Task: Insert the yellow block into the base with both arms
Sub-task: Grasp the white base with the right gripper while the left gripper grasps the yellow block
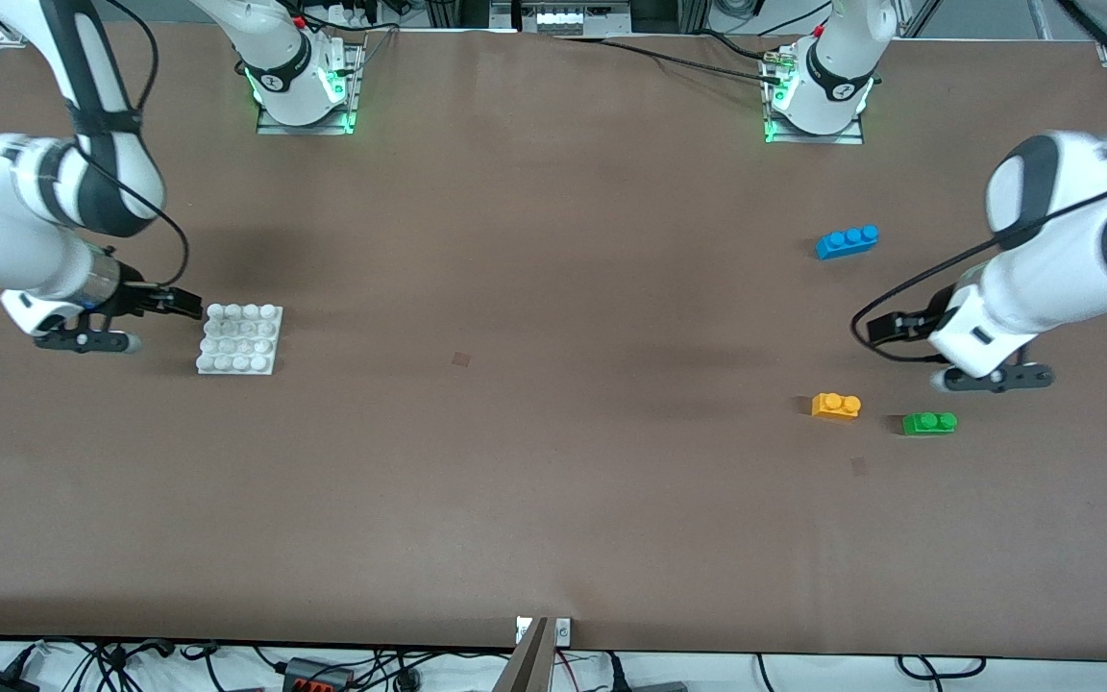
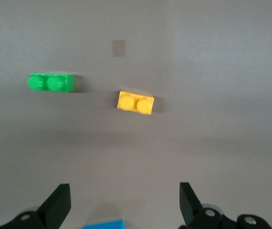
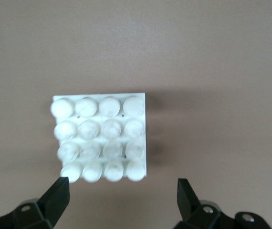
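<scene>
The yellow block is next for my left gripper. It should close on the short ends (image 1: 835, 406) (image 2: 135, 102) of that block, with the block's studs side by side between the fingers.
The yellow block (image 1: 836, 407) lies on the brown table toward the left arm's end, studs up; it also shows in the left wrist view (image 2: 136, 102). My left gripper (image 1: 994, 378) hangs over bare table beside it, open and empty (image 2: 124, 205). The white base (image 1: 239, 338) lies flat toward the right arm's end and also shows in the right wrist view (image 3: 100, 138). My right gripper (image 1: 87, 339) hangs over the table just beside the base, open and empty (image 3: 121, 200).
A green two-stud brick (image 1: 929, 423) lies beside the yellow block, closer to the left arm's end (image 2: 51, 82). A blue three-stud brick (image 1: 847, 241) lies farther from the front camera (image 2: 105, 224). The table edge runs along the front.
</scene>
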Controlling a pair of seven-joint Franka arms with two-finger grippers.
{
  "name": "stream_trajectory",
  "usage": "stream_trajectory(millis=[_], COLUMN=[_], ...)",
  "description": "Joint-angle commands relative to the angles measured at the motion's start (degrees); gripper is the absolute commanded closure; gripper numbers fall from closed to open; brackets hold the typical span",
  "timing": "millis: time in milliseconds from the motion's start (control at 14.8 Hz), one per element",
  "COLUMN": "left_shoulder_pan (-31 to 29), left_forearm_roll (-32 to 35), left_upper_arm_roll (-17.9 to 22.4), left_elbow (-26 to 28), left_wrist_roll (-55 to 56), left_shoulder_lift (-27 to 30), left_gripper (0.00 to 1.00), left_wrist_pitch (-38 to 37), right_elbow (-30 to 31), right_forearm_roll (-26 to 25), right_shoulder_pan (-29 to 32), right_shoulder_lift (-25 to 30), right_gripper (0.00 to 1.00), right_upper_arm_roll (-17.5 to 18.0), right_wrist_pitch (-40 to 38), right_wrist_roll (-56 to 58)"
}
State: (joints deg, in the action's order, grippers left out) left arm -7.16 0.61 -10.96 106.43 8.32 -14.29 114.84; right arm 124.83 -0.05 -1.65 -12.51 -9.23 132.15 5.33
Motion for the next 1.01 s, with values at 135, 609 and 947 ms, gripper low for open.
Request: stream_trajectory(millis=[135, 609, 947], left_shoulder_pan=[-0.05, 0.82, 0.83], left_forearm_roll=[-1.05, 0.09, 6.93], left_upper_arm_roll=[-0.11, -0.02, -0.11], left_elbow=[5.79, 8.1, 7.13], left_wrist_roll=[-0.59, -2.6, -3.4], left_shoulder_lift=[-3.11, -11.28, -13.48], left_gripper=[0.0, 0.0, 0.0], left_wrist_pitch=[13.43, 28.68, 29.56], right_elbow=[0.59, 0.41, 0.41], right_forearm_roll=[6.97, 7.78, 7.87], right_shoulder_pan=[0.24, -0.02, 0.5], right_shoulder_lift=[-7.16, -9.89, -11.48], right_gripper=[0.0, 0.0, 0.05], right_upper_arm_roll=[0.44, 0.62, 0.62], right_wrist_pitch=[6.89, 9.62, 11.91], right_wrist_roll=[1.16, 4.94, 8.2])
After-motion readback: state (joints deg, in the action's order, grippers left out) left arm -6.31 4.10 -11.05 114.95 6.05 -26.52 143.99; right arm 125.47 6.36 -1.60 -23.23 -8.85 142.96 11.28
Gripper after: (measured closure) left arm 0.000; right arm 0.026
